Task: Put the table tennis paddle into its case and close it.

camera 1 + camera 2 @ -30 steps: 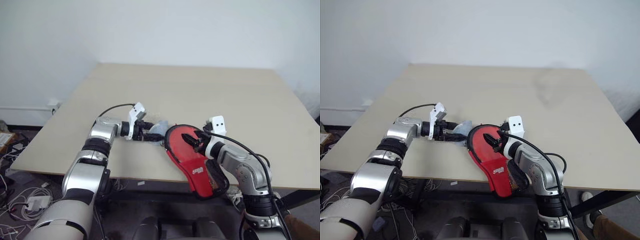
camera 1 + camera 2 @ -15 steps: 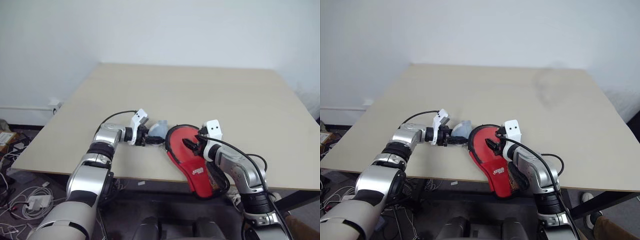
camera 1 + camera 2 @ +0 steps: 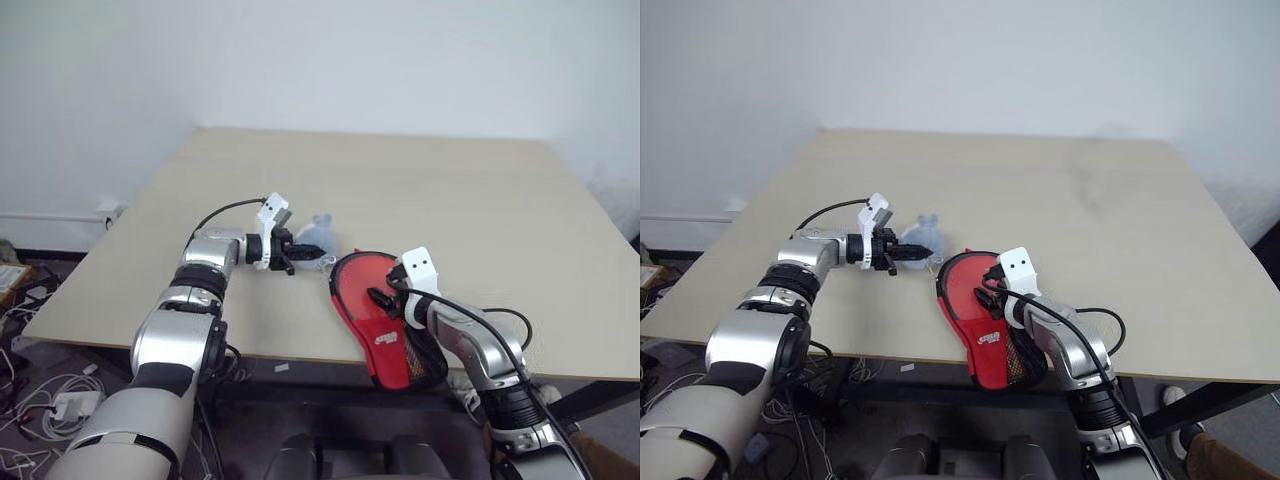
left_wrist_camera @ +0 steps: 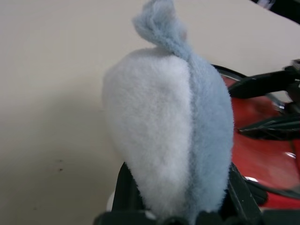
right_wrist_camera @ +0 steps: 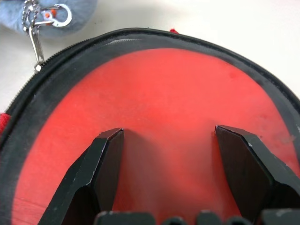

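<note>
Next, I let go of the plush charm with my left gripper over the red case, so that it lies on the case's round end.
The case [image 3: 392, 342], red with a black zipper rim and a mesh end, lies at the table's front edge with its narrow end hanging over. Inside the rim is a smooth red round face [image 5: 178, 89], apparently the table tennis paddle's rubber; its handle is hidden. My right gripper [image 5: 164, 133] is open, both fingers [image 5: 105, 159] resting on that red face. A grey-blue and white plush charm [image 4: 173, 131] hangs by a ball chain [image 5: 33, 35] from the zipper. My left gripper [image 3: 298, 262] is shut on the plush, just left of the case.
The beige table [image 3: 450, 200] stretches wide behind and to the right of both arms. Its front edge [image 3: 250, 352] runs just under the case. Cables and a power strip [image 3: 60, 405] lie on the floor at the left.
My left gripper has shut on the plush and carried it a little up and away from the front edge. My right gripper has sunk lower onto the red face.
</note>
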`<state>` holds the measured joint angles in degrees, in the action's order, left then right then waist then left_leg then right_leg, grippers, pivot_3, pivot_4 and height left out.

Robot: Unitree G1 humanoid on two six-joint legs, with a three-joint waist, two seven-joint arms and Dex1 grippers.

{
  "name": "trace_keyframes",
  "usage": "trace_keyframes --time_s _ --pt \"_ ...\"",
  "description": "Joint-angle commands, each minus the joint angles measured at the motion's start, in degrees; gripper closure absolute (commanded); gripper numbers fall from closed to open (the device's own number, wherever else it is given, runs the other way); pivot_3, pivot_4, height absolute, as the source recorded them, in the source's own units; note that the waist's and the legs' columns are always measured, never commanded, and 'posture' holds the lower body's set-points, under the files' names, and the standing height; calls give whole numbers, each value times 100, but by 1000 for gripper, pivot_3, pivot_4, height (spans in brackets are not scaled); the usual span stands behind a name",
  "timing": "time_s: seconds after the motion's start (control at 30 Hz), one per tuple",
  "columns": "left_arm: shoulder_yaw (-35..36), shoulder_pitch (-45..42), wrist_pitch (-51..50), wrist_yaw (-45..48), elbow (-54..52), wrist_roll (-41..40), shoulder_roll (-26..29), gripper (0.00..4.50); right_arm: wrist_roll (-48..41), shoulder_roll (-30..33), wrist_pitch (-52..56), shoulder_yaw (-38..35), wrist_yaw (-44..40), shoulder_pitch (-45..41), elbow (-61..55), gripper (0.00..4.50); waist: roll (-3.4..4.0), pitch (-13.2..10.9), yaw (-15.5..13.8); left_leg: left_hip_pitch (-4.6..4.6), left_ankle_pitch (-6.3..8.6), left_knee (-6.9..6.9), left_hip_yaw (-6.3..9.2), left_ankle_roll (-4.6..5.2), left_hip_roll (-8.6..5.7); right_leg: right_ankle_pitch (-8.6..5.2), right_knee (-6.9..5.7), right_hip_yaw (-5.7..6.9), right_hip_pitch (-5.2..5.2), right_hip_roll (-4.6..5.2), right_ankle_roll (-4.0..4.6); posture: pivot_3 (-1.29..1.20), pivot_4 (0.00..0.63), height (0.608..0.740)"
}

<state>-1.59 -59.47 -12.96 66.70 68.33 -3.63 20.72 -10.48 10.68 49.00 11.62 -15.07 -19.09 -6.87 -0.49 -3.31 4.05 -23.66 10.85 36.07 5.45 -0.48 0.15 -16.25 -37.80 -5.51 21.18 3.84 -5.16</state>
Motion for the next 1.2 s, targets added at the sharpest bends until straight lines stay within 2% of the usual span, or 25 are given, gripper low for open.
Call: trace_keyframes --time_s 0.03,0.13,0.33,0.6,0.8,0.93,1.03,1.2 --pt "59 -512 476 -1115 158 232 -109 4105 179 127 236 70 43 188 361 1112 -12 6 -2 0 0 1 1 0 -1 0 0 1 -1 0 0 0 0 740" --pt "85 -710 622 -2405 497 465 -341 4106 195 176 229 48 15 225 279 1112 -24 14 -9 0 0 1 5 0 -1 0 1 3 -5 0 -1 0 0 740" --pt "324 -1075 856 -3711 738 473 -995 4106 230 323 172 24 -7 239 182 1112 -28 14 -19 0 0 1 5 0 -2 0 0 3 -9 1 -1 0 0 740" --pt "496 -1376 1118 -4507 820 506 -1938 4108 278 385 60 57 33 282 68 1112 -29 13 -143 0 -1 4 -1 -1 -6 0 1 1 -9 3 -2 0 0 740" --pt "424 -1375 1634 -4354 772 577 -2484 4108 341 372 -21 -94 151 352 -14 1112 -30 12 -158 -2 -2 6 -2 -3 -13 0 5 1 -11 9 -2 0 0 740" --pt "121 -1099 1650 -2962 746 729 -2745 4108 320 354 -142 -375 228 340 -103 1112 -28 12 -154 -3 -3 3 -4 -5 -14 0 5 1 -9 8 -2 0 0 740" --pt "68 -895 1764 -2501 704 755 -2704 3146 356 350 -200 -472 271 332 -62 1112 -27 12 -141 -5 -3 -2 -6 -5 -13 -1 10 -2 -6 9 -2 0 0 740" --pt "-96 -711 1917 -1877 602 830 -2518 1208 387 346 -282 -541 320 335 40 1112 -26 12 -143 -5 -3 -5 -6 -5 -13 -1 10 -3 -5 9 -2 0 0 740"
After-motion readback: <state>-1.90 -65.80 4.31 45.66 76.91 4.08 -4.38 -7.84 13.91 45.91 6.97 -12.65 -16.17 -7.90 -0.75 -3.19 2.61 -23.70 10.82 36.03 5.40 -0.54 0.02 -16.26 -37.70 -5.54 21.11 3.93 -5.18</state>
